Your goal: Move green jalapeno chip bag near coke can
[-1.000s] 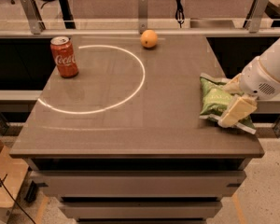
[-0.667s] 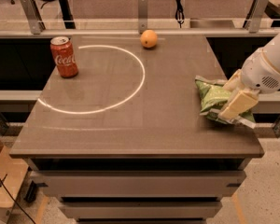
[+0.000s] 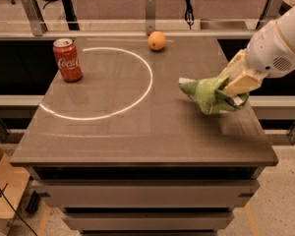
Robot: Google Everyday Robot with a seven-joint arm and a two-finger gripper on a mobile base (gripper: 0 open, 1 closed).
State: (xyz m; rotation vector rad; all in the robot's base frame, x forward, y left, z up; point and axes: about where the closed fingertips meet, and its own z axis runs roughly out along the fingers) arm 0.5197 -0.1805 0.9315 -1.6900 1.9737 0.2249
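Note:
My gripper is to let go of the green jalapeno chip bag inside the white circle line (image 3: 109,70), close beside the coke can.
The green jalapeno chip bag (image 3: 207,95) is crumpled, with its white band end pointing left, and hangs just above the table's right side. My gripper (image 3: 237,84) comes in from the right on a white arm and is shut on the bag's right end. The coke can (image 3: 68,60) stands upright at the table's far left, well apart from the bag.
A round orange fruit (image 3: 157,40) sits at the back middle of the table. A white circle line (image 3: 137,96) is marked on the dark tabletop (image 3: 137,136). Metal rails and posts run behind the table.
My gripper has carried the chip bag up and to the left from the table's right edge. The can and the orange have not moved.

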